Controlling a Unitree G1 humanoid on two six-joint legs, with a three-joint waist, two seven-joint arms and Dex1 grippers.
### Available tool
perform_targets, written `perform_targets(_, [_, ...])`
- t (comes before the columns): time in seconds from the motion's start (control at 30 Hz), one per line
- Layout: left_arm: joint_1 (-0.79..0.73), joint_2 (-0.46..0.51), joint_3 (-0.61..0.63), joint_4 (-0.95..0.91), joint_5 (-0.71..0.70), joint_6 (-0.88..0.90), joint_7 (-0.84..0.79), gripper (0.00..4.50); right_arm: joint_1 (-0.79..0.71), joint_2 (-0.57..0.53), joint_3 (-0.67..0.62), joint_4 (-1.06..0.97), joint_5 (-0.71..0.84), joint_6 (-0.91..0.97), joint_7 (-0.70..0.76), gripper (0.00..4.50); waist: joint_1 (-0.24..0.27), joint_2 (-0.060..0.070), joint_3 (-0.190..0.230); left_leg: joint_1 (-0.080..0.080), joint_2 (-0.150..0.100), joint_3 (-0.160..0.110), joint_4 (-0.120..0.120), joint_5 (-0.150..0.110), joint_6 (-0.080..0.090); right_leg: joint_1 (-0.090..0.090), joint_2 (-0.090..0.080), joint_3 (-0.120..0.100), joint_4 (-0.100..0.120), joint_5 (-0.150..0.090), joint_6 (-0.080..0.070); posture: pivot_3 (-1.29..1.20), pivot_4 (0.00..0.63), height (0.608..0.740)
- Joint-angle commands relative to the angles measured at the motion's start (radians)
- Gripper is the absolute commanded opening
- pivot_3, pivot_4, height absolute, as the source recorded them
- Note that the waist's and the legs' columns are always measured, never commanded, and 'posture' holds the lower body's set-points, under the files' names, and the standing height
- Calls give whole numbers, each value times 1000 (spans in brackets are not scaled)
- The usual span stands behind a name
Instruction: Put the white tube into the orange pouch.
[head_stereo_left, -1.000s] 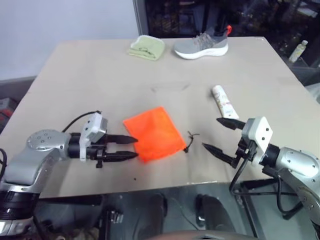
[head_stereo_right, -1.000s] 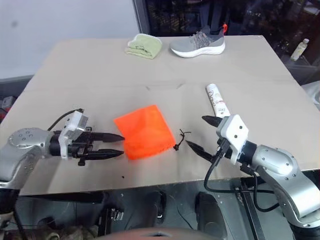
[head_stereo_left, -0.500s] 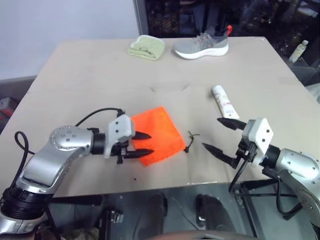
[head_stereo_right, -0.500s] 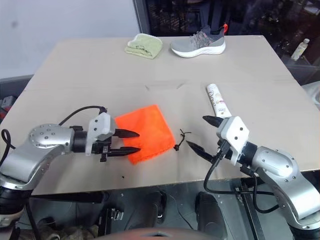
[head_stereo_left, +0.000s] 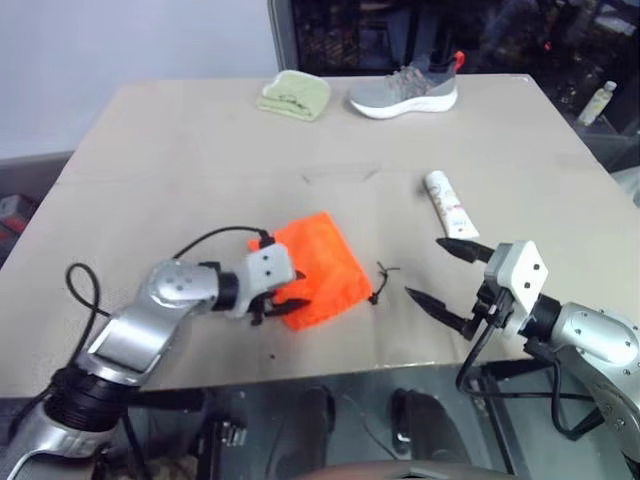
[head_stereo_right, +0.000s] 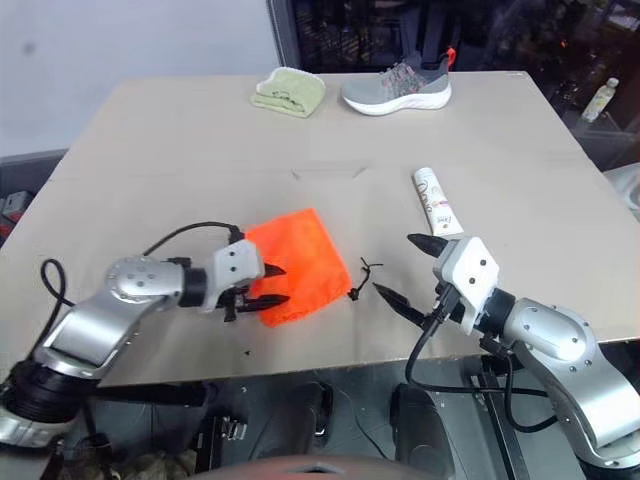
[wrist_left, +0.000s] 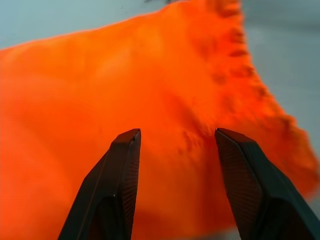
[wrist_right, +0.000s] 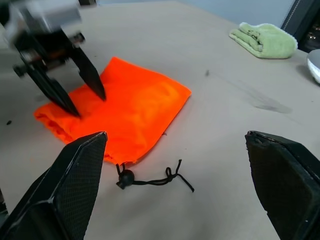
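The robot's left gripper is at the edge of the flat orange pouch away from the cord, so it should reach further in and pinch the pouch's upper layer (head_stereo_left: 324, 281) to lift the opening of the pouch.
The orange pouch (head_stereo_left: 325, 262) lies flat near the table's front middle, and its black cord and toggle (head_stereo_left: 379, 284) trail off its right side. My left gripper (head_stereo_left: 295, 292) is open and tilted down over the pouch's left edge. Its two fingers (wrist_left: 122, 170) straddle the fabric there; I cannot tell whether the tips touch it. The white tube (head_stereo_left: 446, 203) lies on the table to the right of the pouch. My right gripper (head_stereo_left: 424, 267) hovers wide open just in front of the tube, with nothing between its fingers, pointing towards the pouch (wrist_right: 135, 107).
At the table's far edge lie a folded light-green cloth (head_stereo_left: 293, 95) and a grey shoe (head_stereo_left: 403, 92). A pale bottle (head_stereo_left: 597, 102) stands beyond the right edge. The table's front edge (head_stereo_left: 330, 370) runs just in front of both grippers.
My left gripper has swung right and down from beside the pouch onto its left edge, rolling as it went. The right gripper, the tube and the pouch have stayed put.
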Motion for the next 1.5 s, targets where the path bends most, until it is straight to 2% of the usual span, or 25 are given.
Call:
perform_targets(0.03, [14, -39, -40, 19, 61, -65, 30, 2413, -2, -2, -20, -49, 7, 3, -14, 4500, 1, 0, 0, 0, 0, 0, 0, 0, 0, 0, 0, 0, 0, 0, 0, 0, 150, 740])
perform_targets(0.13, [45, -49, -63, 34, 84, -103, 14, 2413, -6, -5, -29, -55, 15, 13, -19, 4500, 3, 0, -1, 0, 0, 0, -1, 0, 0, 0, 0, 0, 0, 0, 0, 0, 150, 740])
perform_targets(0.17, [41, -70, -68, 46, 71, -83, 10, 2176, -8, -6, -31, -54, 13, 16, -19, 4500, 2, 0, -1, 0, 0, 0, -1, 0, 0, 0, -1, 0, 0, 0, 0, 0, 150, 740])
perform_targets(0.27, [-24, -187, -8, 70, -63, 129, 40, 1229, -14, -6, -28, -53, 10, 19, -26, 4500, 8, 3, -2, 2, 0, -1, 0, 0, -1, 3, -2, 0, 0, 0, 0, 0, 150, 740])
perform_targets(0.33, [-79, -234, 53, 102, -129, 235, 53, 229, -19, -5, -23, -53, 9, 20, -31, 4500, 10, 1, -1, 0, 0, -2, 3, -2, -3, 4, -2, -2, 0, 0, 0, 0, 150, 740])
perform_targets(0.37, [-102, -243, 77, 126, -148, 264, 53, 36, -21, -5, -21, -53, 8, 21, -33, 4500, 7, 1, -1, 0, 0, -3, 5, -2, -3, 4, -1, -3, 0, 0, 0, 0, 150, 740])
perform_targets(0.5, [-173, -254, 173, 207, -240, 353, 48, 36, -23, -4, -21, -48, 0, 18, -40, 4500, -5, 1, -1, 1, 0, -3, 5, -1, -2, 5, 0, -4, 1, 0, 0, 0, 150, 740])
perform_targets(0.63, [-213, -265, 267, 205, -341, 442, 46, 36, -19, -3, -17, -39, -14, 8, -42, 4500, -2, 1, -1, 0, 1, -4, 5, 0, 0, 4, 1, -4, 2, 0, 0, 0, 150, 740])
perform_targets(0.77, [-141, -120, 236, 150, -325, 261, -169, 36, -14, 3, -13, -35, -23, 2, -47, 4500, -7, 1, -1, 0, 0, -2, 3, 0, 0, 3, 1, -3, 1, 0, 0, 0, 150, 740])
perform_targets(0.8, [-136, -95, 230, 156, -328, 237, -210, 273, -14, 4, -12, -33, -23, 1, -46, 4500, -8, 1, -1, 0, 0, -2, 2, 0, 0, 2, 1, -2, 1, 0, 0, 0, 150, 740])
perform_targets(0.9, [-155, -23, 146, 238, -188, -77, -349, 1267, -18, 10, -6, -24, -29, -7, -47, 4500, 2, 1, -1, 0, 0, -1, 2, 0, 0, 1, 1, -2, 1, 0, 0, 0, 150, 740])
perform_targets(0.97, [-176, -5, 101, 311, -133, -253, -440, 2218, -20, 15, -3, -20, -35, -10, -47, 4500, 6, 1, -1, 0, 0, -1, 2, -2, -4, 2, -1, -2, 1, 0, 0, 0, 150, 740])
perform_targets(1.07, [-241, -3, 48, 428, -102, -407, -577, 2218, -22, 22, -1, -20, -43, -12, -47, 4500, 4, 1, -1, -1, 1, 0, 2, -3, -4, 2, -3, -3, 0, 0, 0, 0, 150, 740])
perform_targets(1.17, [-323, -30, -1, 552, -45, -560, -639, 2218, -18, 27, -1, -25, -49, -11, -48, 4500, 2, 1, -1, -2, 2, 1, 3, -3, -4, 1, -4, -3, -1, 0, 0, 0, 150, 740])
perform_targets(1.33, [-437, -85, -88, 704, 2, -730, -658, 2218, -7, 37, -1, -40, -56, -6, -61, 4500, 3, 1, -1, -3, 0, 0, 3, 0, 1, 1, -1, -3, 0, 0, 0, 0, 150, 740])
perform_targets(1.5, [-519, -87, -213, 776, -22, -829, -658, 2218, 3, 45, 2, -57, -64, 1, -79, 4500, -1, 0, -1, -3, 0, 1, 3, -1, 2, 1, 0, -2, 0, 0, 0, 0, 150, 740])
